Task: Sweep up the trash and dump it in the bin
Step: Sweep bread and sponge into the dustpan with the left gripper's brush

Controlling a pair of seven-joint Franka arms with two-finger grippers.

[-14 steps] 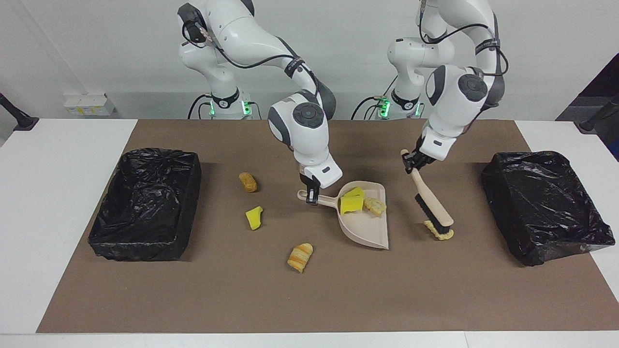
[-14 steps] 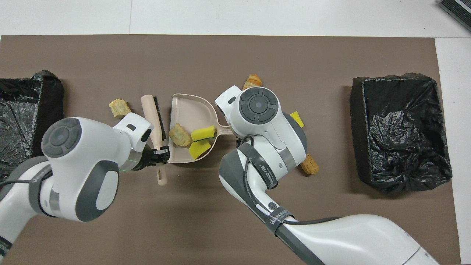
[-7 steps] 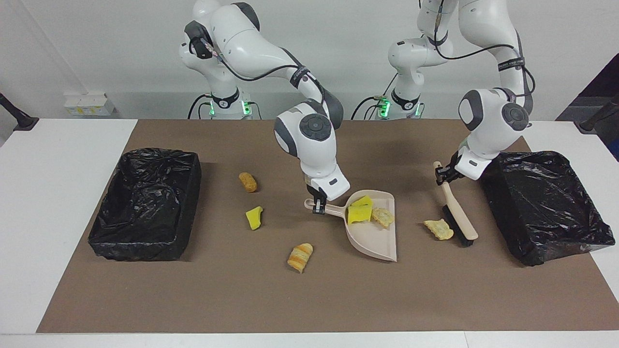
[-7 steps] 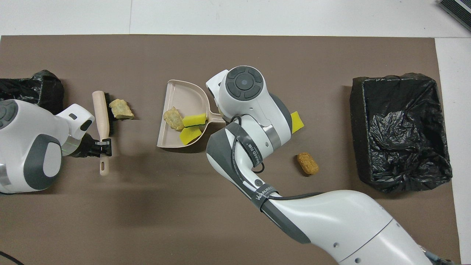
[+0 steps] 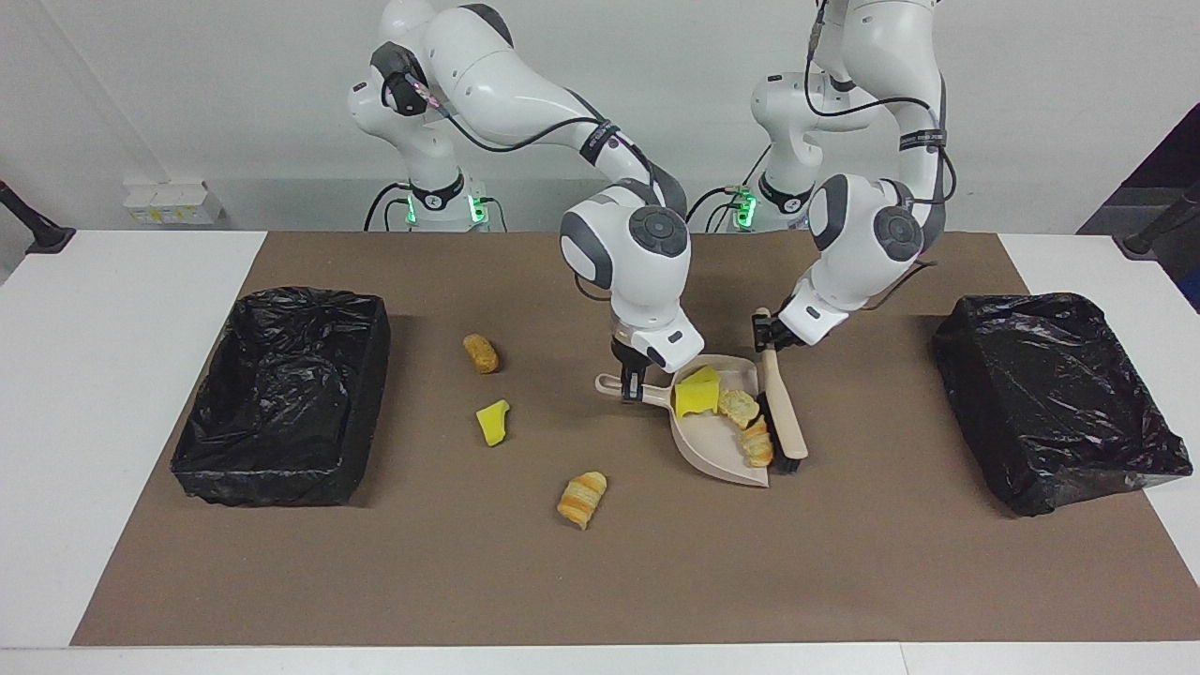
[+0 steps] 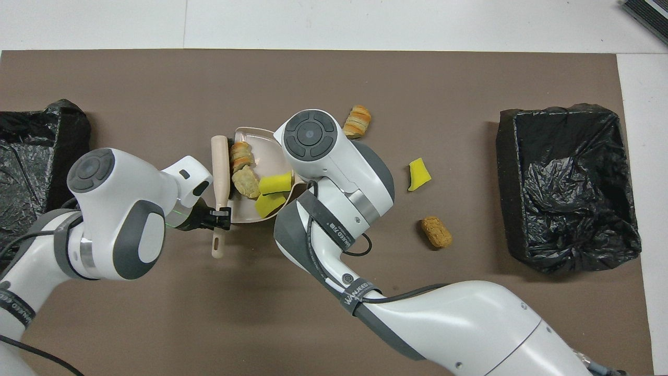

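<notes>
My left gripper needs to let go of the beige brush on the bare brown mat (image 6: 274,295) between my arms, closer than the dustpan.
My right gripper (image 5: 630,382) is shut on the handle of the beige dustpan (image 5: 712,455), which rests on the brown mat. In the pan lie yellow sponge chunks (image 5: 697,394) (image 6: 275,183) and two pale lumps (image 5: 738,406) (image 5: 756,446). My left gripper (image 5: 764,330) (image 6: 222,216) is shut on the handle of the beige brush (image 5: 786,412) (image 6: 221,172), whose black bristles press against the pan's mouth and the lump there. Loose trash lies toward the right arm's end: a brown nugget (image 5: 481,353), a yellow chunk (image 5: 492,422) and a croissant piece (image 5: 581,499).
Two black-lined bins stand on the mat, one (image 5: 281,394) (image 6: 566,188) at the right arm's end and one (image 5: 1050,398) (image 6: 31,156) at the left arm's end. The right arm's wrist hides its gripper in the overhead view.
The left arm swung the brush out toward its bin, then swept back, pushing the pale lump into the dustpan. The right arm shifted the pan a little.
</notes>
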